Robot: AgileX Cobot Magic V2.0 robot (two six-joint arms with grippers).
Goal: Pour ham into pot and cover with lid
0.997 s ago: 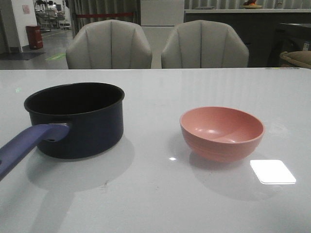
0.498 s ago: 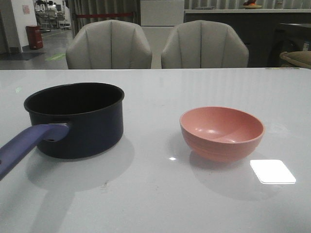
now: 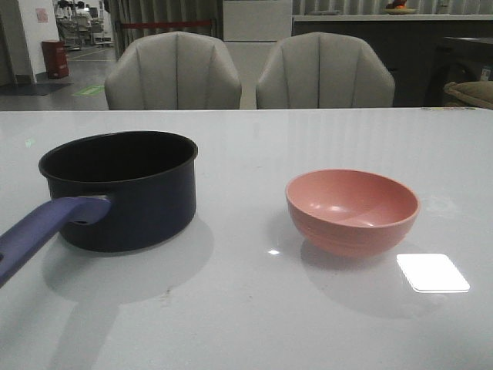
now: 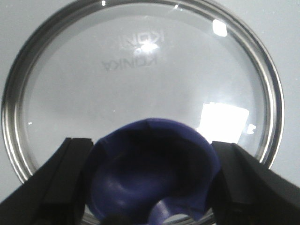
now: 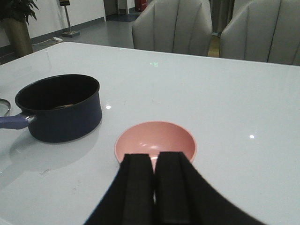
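The robot's left gripper will release the glass lid flat on the open rim of the dark navy pot [image 3: 116, 154].
The dark navy pot [image 3: 123, 189] with its purple-blue handle [image 3: 42, 227] stands on the left of the white table. A dim pale lump [image 5: 62, 107] lies on its floor, perhaps the ham; I cannot tell for sure. The glass lid [image 4: 140, 79] with a silver rim lies flat on the table under my left gripper [image 4: 151, 143], whose fingers press both sides of the dark-blue knob [image 4: 150, 178]. My right gripper [image 5: 155, 157] is shut on nothing, well back from the pink bowl [image 5: 157, 140]. Neither gripper shows in the front view.
The salmon-pink bowl [image 3: 352, 210] sits empty, to the right of the pot. An edge of the lid's rim [image 5: 3, 107] shows beside the pot handle. Two grey chairs [image 3: 173, 73] stand behind the table's far edge.
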